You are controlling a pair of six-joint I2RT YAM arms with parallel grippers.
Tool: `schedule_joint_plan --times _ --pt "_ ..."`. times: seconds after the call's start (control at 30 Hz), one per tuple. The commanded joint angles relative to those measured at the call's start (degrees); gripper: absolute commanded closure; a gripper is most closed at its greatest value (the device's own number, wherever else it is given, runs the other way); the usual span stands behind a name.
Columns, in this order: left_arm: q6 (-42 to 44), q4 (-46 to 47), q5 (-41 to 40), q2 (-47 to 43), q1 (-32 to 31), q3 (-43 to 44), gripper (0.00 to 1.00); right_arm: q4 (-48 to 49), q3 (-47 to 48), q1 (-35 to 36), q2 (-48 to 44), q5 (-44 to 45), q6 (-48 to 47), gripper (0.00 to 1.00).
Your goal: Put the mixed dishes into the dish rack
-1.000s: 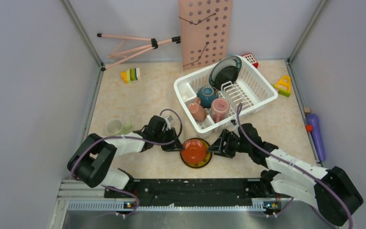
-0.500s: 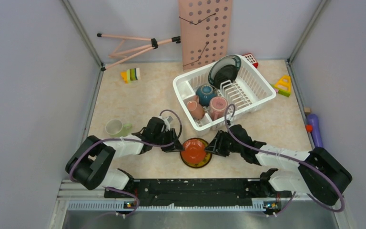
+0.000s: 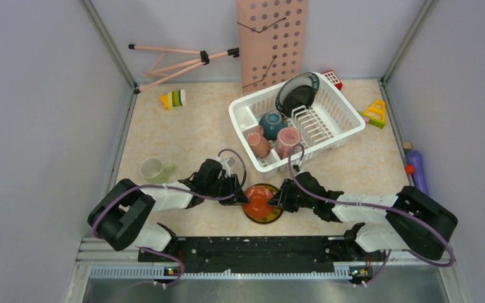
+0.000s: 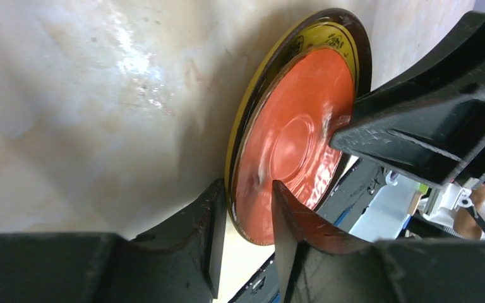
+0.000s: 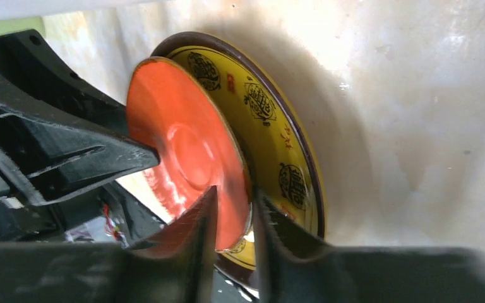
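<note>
Both plates are between the fingers of my left gripper, so it should open for my right gripper to lift the red plate away, then grip only the yellow plate's rim (image 4: 232, 161).
The red plate (image 3: 257, 199) lies on the yellow plate (image 3: 267, 215) near the table's front edge. My left gripper (image 3: 241, 194) is partly open over the left rims of both; in the left wrist view its jaws (image 4: 247, 189) straddle the red plate (image 4: 290, 145) and the yellow plate (image 4: 328, 38). My right gripper (image 3: 276, 199) (image 5: 235, 194) is shut on the red plate's right rim (image 5: 183, 139), which stands lifted off the yellow plate (image 5: 271, 120). The dish rack (image 3: 344, 120) holds the dark-rimmed plate (image 3: 297, 95), the teal bowl (image 3: 271, 123) and two pink cups (image 3: 259, 145). The green mug (image 3: 153, 169) sits at the left.
A pink perforated board (image 3: 271, 38) and a folded tripod (image 3: 183, 60) stand at the back wall. Toy blocks lie at the back left (image 3: 173, 99) and right of the rack (image 3: 376, 113). A purple object (image 3: 417, 173) lies at the right edge.
Both grippers have closed in on the plates from either side. The right arm has stretched left and lower. The red plate's right side has tipped up off the yellow plate.
</note>
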Motion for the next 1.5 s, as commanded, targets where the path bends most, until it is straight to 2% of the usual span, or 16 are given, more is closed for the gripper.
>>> schedule_joint_plan --times 0.0,0.03,0.1,0.23,0.43,0.6,0.73,0.83,0.87,0.93,0.97,1.0,1.13,1.2,1.37,1.47 --pt "-1.8 4.1 0.2 0.8 -2.1 -0.8 0.60 1.9 -1.0 1.1 -0.5 1.8 1.3 0.85" --pt "-2.0 4.1 0.1 0.4 -2.1 -1.1 0.57 1.1 -1.0 1.1 -2.0 2.1 1.1 1.00" --pt "-1.9 2.4 -1.2 -0.9 -2.1 -1.1 0.53 -2.4 -0.6 1.1 -5.7 4.1 0.4 1.00" --pt "-1.3 -1.0 -3.8 -3.3 -2.1 -1.3 0.50 -11.4 0.2 1.2 -16.9 9.3 -1.3 1.00" --pt "-2.3 -1.3 -5.6 -3.6 -2.1 -1.9 0.50 -34.1 5.2 0.9 -35.1 20.2 -4.0 1.00" --pt "-3.4 -2.0 -7.2 -1.3 -2.5 -1.1 0.51 -48.0 8.6 0.7 -43.3 27.0 -5.8 1.00" --pt "-4.0 -5.1 -10.3 1.9 -3.9 1.4 0.54 -52.3 9.6 0.7 -46.4 29.7 -7.1 1.00" --pt "-5.6 -3.8 -10.9 5.0 -5.0 1.8 0.60 -52.3 9.1 0.6 -46.2 29.2 -7.6 1.00" --pt "-6.2 -3.3 -11.1 6.0 -5.3 1.9 0.65 -52.5 9.0 0.6 -45.7 29.0 -7.7 1.00" --pt "-7.2 -3.0 -12.7 7.4 -5.7 1.7 0.80 -53.1 9.1 0.6 -44.6 28.9 -7.8 1.00" --pt "-7.8 -3.1 -14.0 7.4 -5.7 1.2 0.93 -53.7 9.3 0.6 -44.2 29.1 -7.8 1.00" --pt "-8.2 -3.1 -15.3 6.9 -5.7 0.7 1.00 -54.2 9.5 0.6 -43.8 29.2 -7.8 1.00" --pt "-7.4 -4.2 -16.7 1.3 -6.1 -0.2 1.00 -56.0 10.7 0.6 -44.4 30.6 -8.8 1.00" --pt "-5.3 -8.3 -17.7 -2.8 -7.2 0.6 1.00 -57.7 11.7 0.6 -44.7 33.2 -8.5 1.00" --pt "2.4 -32.4 -26.6 -11.5 -10.4 8.3 1.00 -63.7 14.3 0.6 -44.7 41.6 -3.7 1.00" --pt "4.7 -41.0 -31.6 -17.2 -12.3 12.6 1.00 -64.3 14.3 0.6 -44.4 43.9 -2.1 1.00"
